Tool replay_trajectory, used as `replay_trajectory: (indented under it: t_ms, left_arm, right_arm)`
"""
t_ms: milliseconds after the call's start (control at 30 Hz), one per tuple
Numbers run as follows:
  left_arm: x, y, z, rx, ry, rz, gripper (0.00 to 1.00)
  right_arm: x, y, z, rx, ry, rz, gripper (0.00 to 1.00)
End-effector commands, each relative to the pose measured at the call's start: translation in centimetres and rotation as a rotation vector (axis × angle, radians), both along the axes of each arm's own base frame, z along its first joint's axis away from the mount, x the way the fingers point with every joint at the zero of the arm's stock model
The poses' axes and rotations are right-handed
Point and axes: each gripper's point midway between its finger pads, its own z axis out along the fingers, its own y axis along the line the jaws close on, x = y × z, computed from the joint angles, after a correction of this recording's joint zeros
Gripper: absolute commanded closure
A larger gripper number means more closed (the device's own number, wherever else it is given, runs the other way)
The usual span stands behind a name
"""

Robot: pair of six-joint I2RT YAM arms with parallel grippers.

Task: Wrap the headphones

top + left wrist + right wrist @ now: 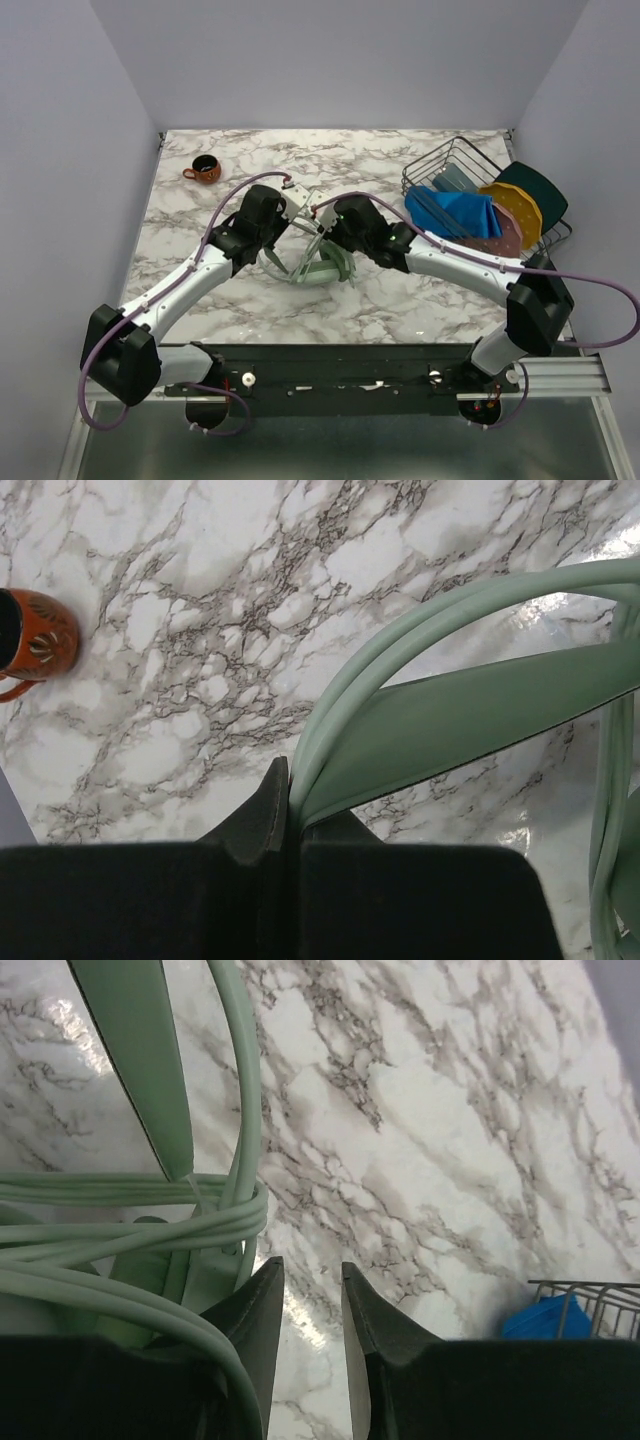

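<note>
My left gripper is going to release the mint-green headphones on the bare marble [203, 240] in front of the orange mug.
The pale mint-green headphones [318, 264] lie at the middle of the marble table, between my two grippers. My left gripper [292, 792] is shut on them: the two thin hoops [420, 608] and the flat strap of the headband [470, 715] run out from between its fingers. My right gripper [312, 1272] is open and empty, with bare marble showing between its fingertips. It sits just right of several cable turns [130, 1215] wound around the headphones. The headband [130, 1060] rises above those turns. In the top view both grippers are over the headphones, the left [300, 212] shut on them and the right [336, 226] open and empty.
An orange mug [203, 169] stands at the back left and also shows in the left wrist view [35, 640]. A wire dish rack [452, 160] at the back right holds a blue cloth [455, 213] and plates. Its corner shows in the right wrist view [590, 1295].
</note>
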Motion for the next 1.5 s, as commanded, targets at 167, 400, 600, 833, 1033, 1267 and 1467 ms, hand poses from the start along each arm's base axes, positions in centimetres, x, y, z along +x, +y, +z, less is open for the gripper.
replay_trajectory:
  t_ms: [167,400,600,833,1033,1267,1467]
  left_arm:
    - [-2.9,-6.1,-0.6,-0.101,0.087,-0.318,1.0]
    - [-3.5,-5.9,-1.5,-0.076,0.106,-0.343,1.0]
    - [-4.4,-6.6,-1.1,-0.118,0.133,-0.385,1.0]
    - [-4.8,-6.9,-0.3,-0.175,0.149,-0.4,1.0]
    - [-2.0,-5.3,0.7,-0.148,0.067,-0.275,1.0]
    - [-1.1,-5.1,0.0,-0.172,0.071,-0.21,1.0]
    - [1.9,-2.1,0.9,-0.188,-0.015,-0.062,1.0]
  right_arm:
    - [-2.8,-2.9,-5.2,-0.116,0.307,0.055,0.47]
    - [-2.0,-3.5,-4.1,-0.08,0.334,0.043,0.31]
    - [-2.4,-2.7,-3.2,-0.047,0.34,0.121,0.28]
    - [-2.8,-4.1,-2.3,-0.025,0.253,0.146,0.28]
    - [-1.5,-4.9,3.1,0.134,0.021,0.088,0.27]
    - [-1.7,-4.3,3.1,0.175,0.0,0.115,0.28]
    - [-2.1,-4.2,3.0,0.235,0.02,0.084,0.28]
